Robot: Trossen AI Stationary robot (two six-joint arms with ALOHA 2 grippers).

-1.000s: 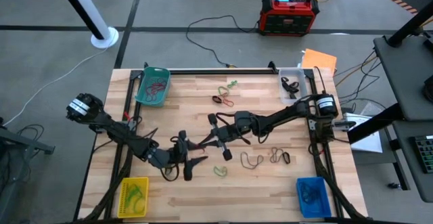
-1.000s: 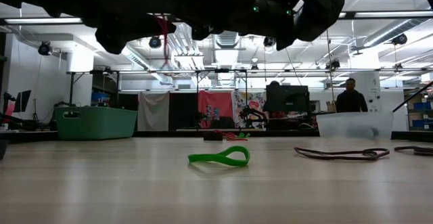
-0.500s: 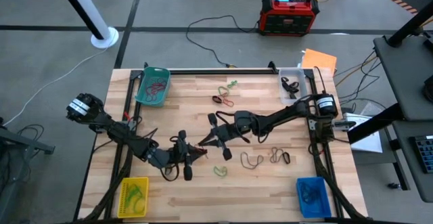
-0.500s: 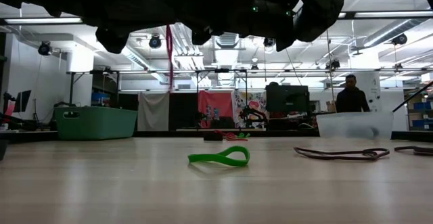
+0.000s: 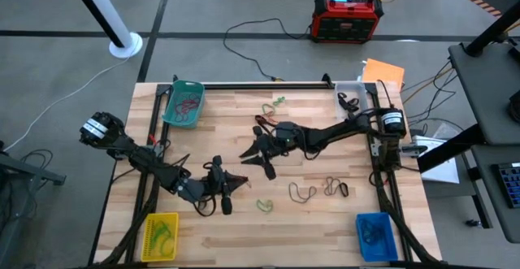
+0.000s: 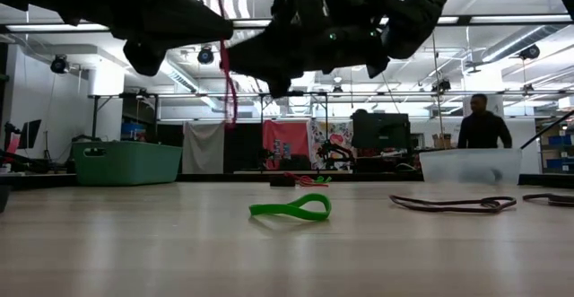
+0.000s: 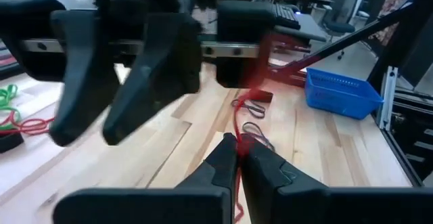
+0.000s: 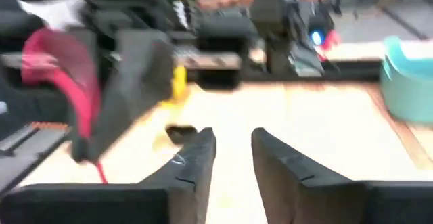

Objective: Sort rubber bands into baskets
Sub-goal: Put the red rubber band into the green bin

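Note:
Next, my left gripper releases the red rubber band over the red rubber bands inside the teal basket (image 5: 187, 105). The held band is now above the table's middle.
My left gripper (image 5: 237, 180) stands above the table's middle, pointing level and shut on a red rubber band (image 6: 230, 82). My right gripper (image 5: 253, 157) faces it from a little farther back, open, with nothing between its fingers (image 8: 233, 149). On the wood lie a green band (image 5: 265, 206), brownish bands (image 5: 302, 192) and a mixed cluster (image 5: 272, 114). The baskets sit at the corners: teal (image 5: 184, 102), clear (image 5: 351, 96), yellow (image 5: 160, 235) and blue (image 5: 375, 235). My left gripper pinches the red band (image 7: 237, 126) between its two fingertips, coming at it level. The rest of the loop (image 6: 233, 109) partly springs up above the fingers and partly hangs below them, clear of the table.
A red-and-black box (image 5: 347, 17) stands on the floor beyond the far edge, with cables trailing from it. A person (image 6: 484, 126) stands in the room behind the table. Bare wood lies between the two near baskets.
My left gripper has shut on the red band. My right gripper has let the band go, opened and drawn back toward the far edge. The band now hangs from the left gripper alone.

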